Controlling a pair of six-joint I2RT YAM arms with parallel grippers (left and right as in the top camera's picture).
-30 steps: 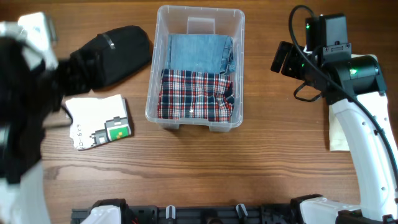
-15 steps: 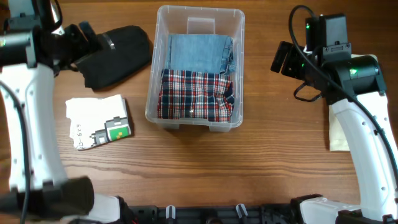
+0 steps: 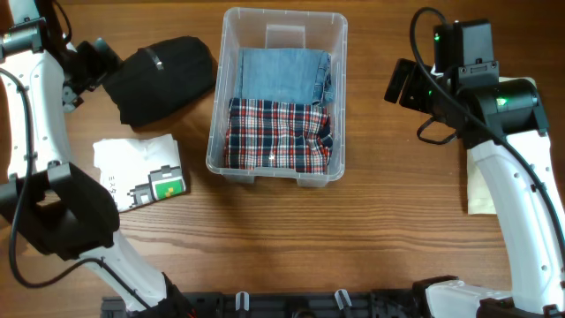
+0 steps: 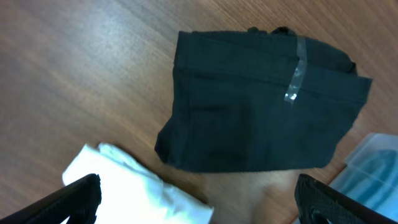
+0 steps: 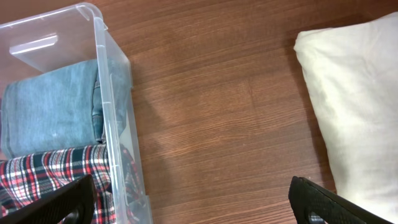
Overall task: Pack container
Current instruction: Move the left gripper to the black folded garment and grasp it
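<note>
My left gripper should close next on the black garment's end (image 3: 118, 95) (image 4: 185, 90) farthest from the clear plastic container, because that garment still has to be packed.
The clear plastic container (image 3: 221, 106) stands at the table's middle back and holds a folded blue denim garment (image 3: 281, 74) and a folded red plaid garment (image 3: 275, 134); it also shows in the right wrist view (image 5: 115, 68). A folded black garment (image 3: 163, 78) lies left of it, seen close in the left wrist view (image 4: 261, 106). A folded white garment with a printed patch (image 3: 139, 173) lies in front of that. My left gripper (image 3: 88, 64) hovers open and empty beside the black garment's left end. My right gripper (image 3: 402, 84) is open and empty, right of the container.
A cream folded cloth (image 5: 357, 106) lies on the wood at the right, partly under my right arm (image 3: 512, 177) in the overhead view. A dark rail (image 3: 291, 305) runs along the table's front edge.
My left arm has swung down and back toward the far left corner, and its gripper now sits at the black garment's left end. The right arm has not moved.
</note>
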